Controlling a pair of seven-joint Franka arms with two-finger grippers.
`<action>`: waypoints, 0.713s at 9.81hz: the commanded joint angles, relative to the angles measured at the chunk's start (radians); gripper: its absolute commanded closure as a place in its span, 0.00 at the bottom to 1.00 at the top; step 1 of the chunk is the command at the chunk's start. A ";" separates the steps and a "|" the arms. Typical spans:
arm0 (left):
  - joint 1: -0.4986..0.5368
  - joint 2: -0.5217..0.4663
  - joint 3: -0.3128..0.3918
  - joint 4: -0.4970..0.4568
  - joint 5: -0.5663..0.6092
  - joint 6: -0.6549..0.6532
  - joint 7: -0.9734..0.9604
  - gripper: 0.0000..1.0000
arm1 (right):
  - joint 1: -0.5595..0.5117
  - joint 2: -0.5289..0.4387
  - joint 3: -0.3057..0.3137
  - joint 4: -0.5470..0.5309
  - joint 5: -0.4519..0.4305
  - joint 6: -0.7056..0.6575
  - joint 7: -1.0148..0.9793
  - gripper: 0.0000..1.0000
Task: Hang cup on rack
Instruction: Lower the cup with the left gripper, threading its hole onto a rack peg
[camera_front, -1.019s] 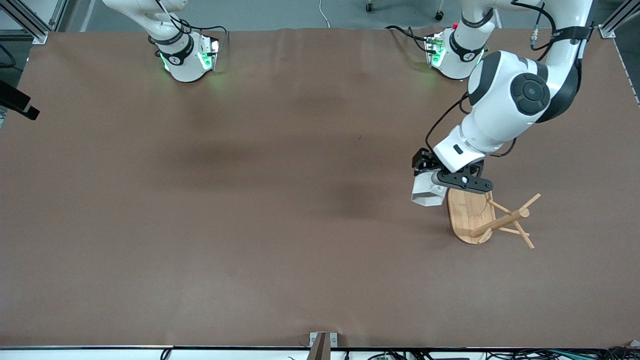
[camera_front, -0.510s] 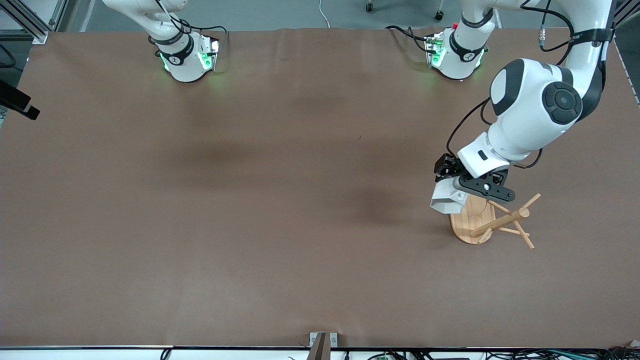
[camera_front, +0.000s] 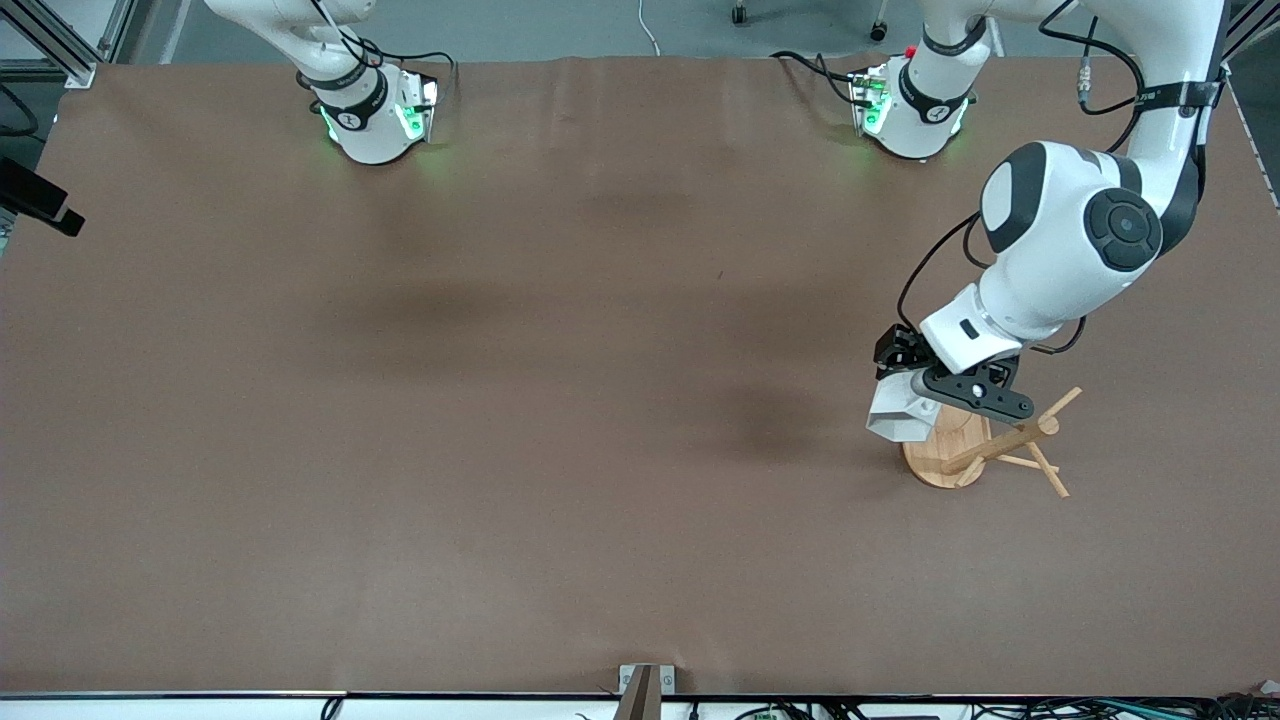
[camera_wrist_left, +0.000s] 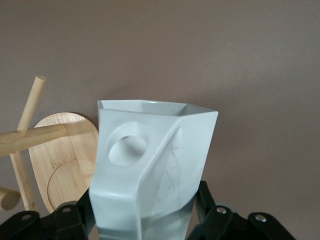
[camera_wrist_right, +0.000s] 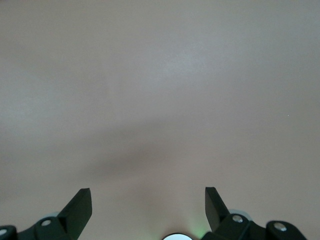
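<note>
I need to release the white faceted cup, now held over the base's edge, from my left gripper on the rack's peg (camera_front: 982, 451) above the oval base.
My left gripper (camera_front: 912, 388) is shut on the white faceted cup (camera_front: 897, 417) and holds it in the air over the edge of the rack's oval base (camera_front: 940, 455). In the left wrist view my left gripper (camera_wrist_left: 145, 220) grips the cup's lower body. The cup (camera_wrist_left: 155, 165) has its hexagonal rim pointing away and its tab hole facing the camera. The wooden rack (camera_front: 1005, 440) stands beside it, with its post and pegs (camera_wrist_left: 27, 115) close to the cup but apart from it. My right gripper (camera_wrist_right: 147, 200) is open and empty over bare table, and the right arm waits.
The brown table (camera_front: 560, 400) spreads wide toward the right arm's end. Both arm bases (camera_front: 372, 110) stand along the edge farthest from the front camera. A small metal bracket (camera_front: 645, 685) sits at the nearest edge.
My left gripper has carried the cup toward the left arm's end of the table and slightly down, from beside the rack's base to over its edge. The rack has not moved.
</note>
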 joint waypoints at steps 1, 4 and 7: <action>0.027 0.022 0.002 0.003 0.003 0.010 0.022 0.99 | 0.001 0.000 0.006 0.007 -0.022 -0.011 -0.003 0.00; 0.036 0.018 0.005 -0.004 0.005 0.006 0.025 0.99 | 0.000 0.000 0.006 0.007 -0.022 -0.014 -0.006 0.00; 0.052 0.021 0.011 -0.006 0.014 0.004 0.028 0.99 | -0.002 0.000 0.005 0.005 -0.021 -0.015 -0.006 0.00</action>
